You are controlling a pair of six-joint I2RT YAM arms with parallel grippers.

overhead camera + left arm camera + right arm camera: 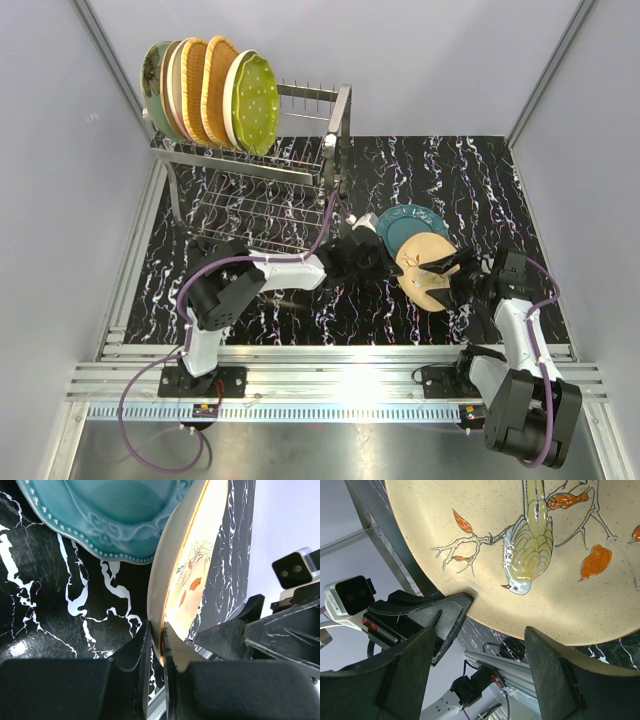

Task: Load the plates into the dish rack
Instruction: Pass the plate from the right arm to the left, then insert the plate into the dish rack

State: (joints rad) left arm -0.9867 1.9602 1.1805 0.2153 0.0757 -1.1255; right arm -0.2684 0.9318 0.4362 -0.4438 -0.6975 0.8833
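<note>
Next, my left gripper lets go of the beige plate on the table's near edge, overlapping the aluminium rails (357, 334).
A beige plate (427, 270) painted with a bird stands tilted on edge above the table, right of centre. My left gripper (388, 262) is shut on its rim; in the left wrist view both jaws pinch the rim of the beige plate (197, 555) at the left gripper (156, 631). My right gripper (455, 274) is open at the plate's other side. In the right wrist view the right gripper (479, 632) stands wide below the beige plate (545, 545) without touching it. A teal plate (403, 224) lies flat just behind. The dish rack (312, 98) holds several plates upright.
In the rack stand a lime dotted plate (256, 100), orange wicker plates (215, 85) and others behind them. The rack's right-hand slots and its lower tier (250, 215) hold nothing. Aluminium rails (330, 352) run along the near edge. Grey walls close in both sides.
</note>
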